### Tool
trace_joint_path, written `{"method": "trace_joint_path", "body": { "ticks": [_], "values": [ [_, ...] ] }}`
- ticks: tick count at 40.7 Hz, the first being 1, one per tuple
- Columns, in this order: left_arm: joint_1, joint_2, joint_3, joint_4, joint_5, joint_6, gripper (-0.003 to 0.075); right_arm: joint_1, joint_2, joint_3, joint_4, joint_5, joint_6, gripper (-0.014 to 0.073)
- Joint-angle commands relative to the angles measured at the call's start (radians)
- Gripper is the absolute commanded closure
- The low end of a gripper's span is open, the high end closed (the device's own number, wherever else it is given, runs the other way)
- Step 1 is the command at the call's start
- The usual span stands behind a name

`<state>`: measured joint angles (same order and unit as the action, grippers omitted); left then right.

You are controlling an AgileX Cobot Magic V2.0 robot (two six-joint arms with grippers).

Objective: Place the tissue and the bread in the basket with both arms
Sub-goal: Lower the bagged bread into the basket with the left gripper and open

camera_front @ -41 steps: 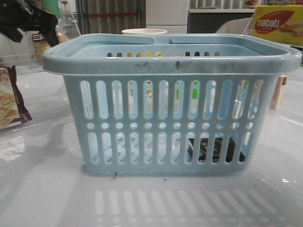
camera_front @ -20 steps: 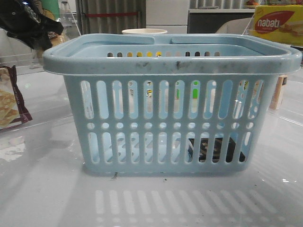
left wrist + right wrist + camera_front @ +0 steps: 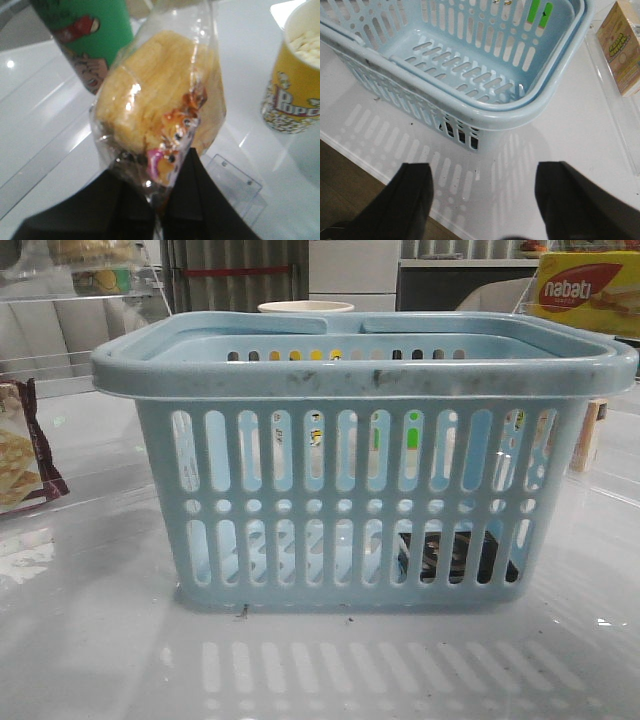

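Note:
The bread will go down inside the light-blue basket (image 3: pixel 293 480), between the tissue and the end facing the cracker bag, when my left gripper lets go of it.
My left gripper (image 3: pixel 165 167) is shut on the upper end of the bread (image 3: pixel 160 95)'s wrapper, clear with a printed label, and holds the golden-brown bread up above the white table. The left gripper does not show in the front view. The light-blue basket (image 3: pixel 365 370) stands in the middle of the table. The tissue (image 3: pixel 455 558), a low black packet, lies on the basket floor at its right end, seen through the slots. My right gripper (image 3: pixel 482 182) is open and empty over the table just outside a corner of the basket (image 3: pixel 485 112).
A green printed cup (image 3: pixel 85 35) and a yellow popcorn tub (image 3: pixel 297 75) stand beyond the bread. A maroon-edged cracker bag (image 3: pixel 25 455) lies at the left, a yellow nabati box (image 3: pixel 585 290) at the back right, a small carton (image 3: pixel 622 45) beside the basket. The table's edge (image 3: pixel 370 167) is near my right gripper.
The left arm, dark at the top left of the front view, has risen out of that view. The basket and the tissue have not moved.

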<state>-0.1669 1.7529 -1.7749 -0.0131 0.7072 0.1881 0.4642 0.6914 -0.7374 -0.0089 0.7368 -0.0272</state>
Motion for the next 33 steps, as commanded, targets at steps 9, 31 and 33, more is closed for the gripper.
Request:
{"method": "trace_joint_path", "body": {
  "ticks": [9,31,33],
  "values": [
    [-0.176,-0.232,0.103,-0.076,-0.042,0.088,0.0630,0.001,-0.003,-0.027,-0.011,-0.062,-0.001,0.0057],
    [-0.453,-0.247,0.403,-0.088,-0.189,0.096,0.0616,0.001,-0.003,-0.027,-0.011,-0.062,-0.001,0.0057],
    [-0.454,-0.237,0.407,-0.102,-0.192,0.096,0.0568,0.001,-0.003,-0.027,-0.011,-0.062,-0.001,0.0057]
  ]
}}
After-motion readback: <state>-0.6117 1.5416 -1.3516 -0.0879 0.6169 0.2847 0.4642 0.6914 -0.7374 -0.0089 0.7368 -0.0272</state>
